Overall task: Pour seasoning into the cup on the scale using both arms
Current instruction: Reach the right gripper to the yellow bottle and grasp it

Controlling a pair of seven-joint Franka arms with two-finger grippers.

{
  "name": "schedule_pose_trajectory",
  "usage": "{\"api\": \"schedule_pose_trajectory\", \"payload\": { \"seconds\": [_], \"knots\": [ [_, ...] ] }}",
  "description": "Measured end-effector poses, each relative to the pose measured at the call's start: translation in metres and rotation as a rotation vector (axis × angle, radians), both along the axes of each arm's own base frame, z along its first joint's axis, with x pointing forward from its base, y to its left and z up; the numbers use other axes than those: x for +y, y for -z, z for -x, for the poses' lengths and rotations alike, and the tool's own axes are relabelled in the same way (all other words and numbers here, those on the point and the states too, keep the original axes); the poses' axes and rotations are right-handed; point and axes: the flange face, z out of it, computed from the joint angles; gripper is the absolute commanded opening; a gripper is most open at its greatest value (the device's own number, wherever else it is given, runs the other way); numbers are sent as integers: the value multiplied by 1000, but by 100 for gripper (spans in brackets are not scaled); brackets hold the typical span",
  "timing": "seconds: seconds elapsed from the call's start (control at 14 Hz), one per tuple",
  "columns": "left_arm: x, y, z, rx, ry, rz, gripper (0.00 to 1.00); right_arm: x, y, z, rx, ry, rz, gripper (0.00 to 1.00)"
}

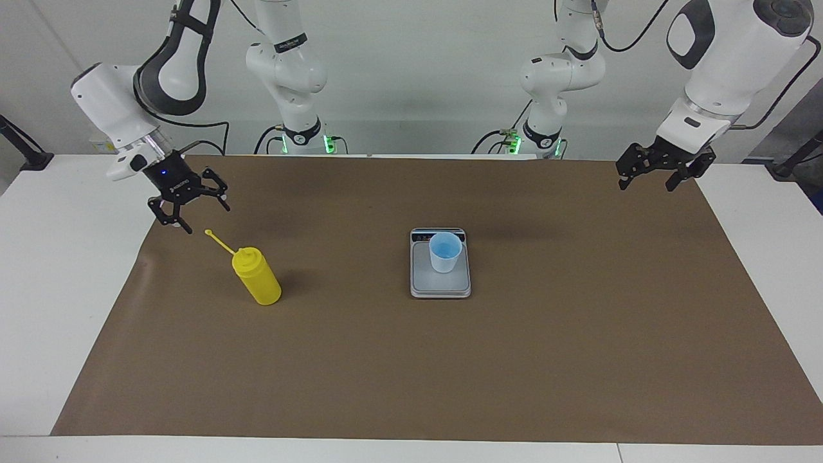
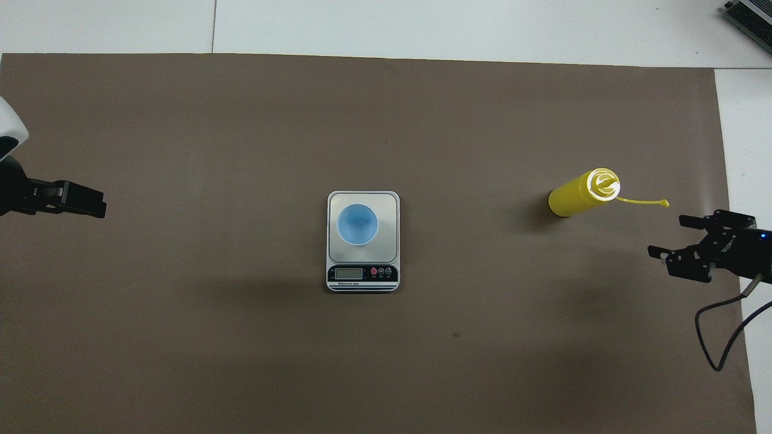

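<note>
The body of the yellow seasoning bottle (image 2: 575,195) has a cap and strap. My right gripper needs to close on it just below them.
The yellow seasoning bottle (image 1: 258,278) stands upright on the brown mat toward the right arm's end of the table, its cap strap (image 1: 218,241) sticking out sideways; it also shows in the overhead view (image 2: 580,194). The pale blue cup (image 1: 445,252) stands on the silver scale (image 1: 424,278) at mid-table, and both show in the overhead view: the cup (image 2: 357,224) and the scale (image 2: 389,206). My right gripper (image 1: 200,215) (image 2: 666,236) is open, low over the mat beside the strap's tip and apart from the bottle. My left gripper (image 1: 646,186) is open and empty, raised over the mat's edge at the left arm's end (image 2: 99,208).
A brown paper mat (image 1: 411,373) covers most of the white table (image 1: 58,270). A black cable (image 2: 715,343) hangs from the right wrist over the mat's edge. A grey device (image 2: 748,15) lies at the table's corner farthest from the robots.
</note>
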Motion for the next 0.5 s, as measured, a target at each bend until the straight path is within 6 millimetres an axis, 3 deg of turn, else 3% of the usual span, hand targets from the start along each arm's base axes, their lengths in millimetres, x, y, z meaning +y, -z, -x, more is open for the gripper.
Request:
{"api": "schedule_pose_trajectory", "payload": {
  "seconds": [0.29,0.5],
  "knots": [
    [-6,-8,4,-11,12,4,100,-10,50,-4,-114,-69,-108,100],
    [-10,-21,7,-10,19,7,100,-8,70,-6,-143,-83,-158,100]
  ]
}}
